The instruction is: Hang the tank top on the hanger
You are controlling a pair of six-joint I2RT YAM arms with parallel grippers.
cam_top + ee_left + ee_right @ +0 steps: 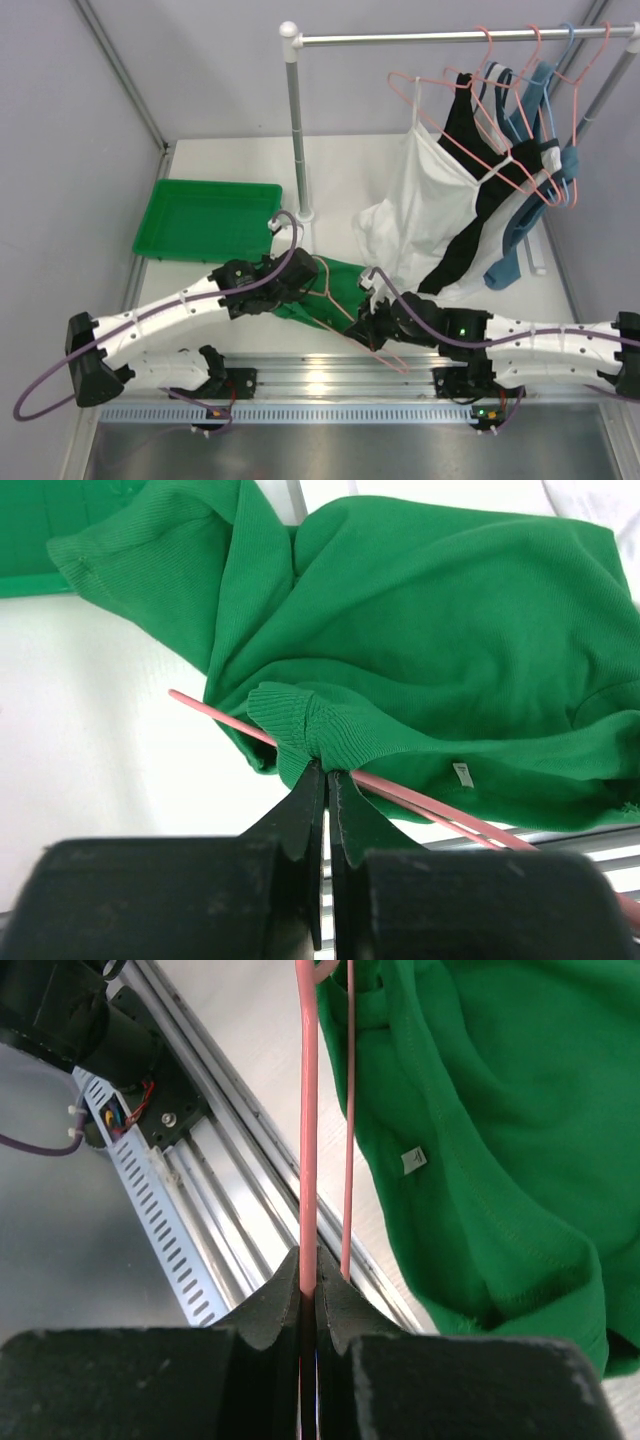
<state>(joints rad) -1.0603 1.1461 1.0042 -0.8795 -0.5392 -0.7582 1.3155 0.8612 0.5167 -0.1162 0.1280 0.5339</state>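
Observation:
My left gripper will leave the ribbed edge and turn the hanger back by its hook [325, 268], because the hanger's loose end sticks out past the tank top's near edge.
The bright green shirt [330, 290] lies bunched on the table between the two arms. The salmon-pink wire hanger [345, 312] lies across it, partly under the fabric. My left gripper [300, 280] is shut on a ribbed edge of the shirt [310, 730], right over the hanger wire [220, 716]. My right gripper [372, 322] is shut on the hanger wire [307, 1140], with the green fabric [490, 1110] to its right. A second run of wire [348, 1120] passes beside the fingers.
A green tray [205, 218] sits at the back left. A clothes rail [440, 38] on a post [297, 130] holds white, black and blue tops on pink and blue hangers [500, 110]. The aluminium rail [320, 375] runs along the near edge.

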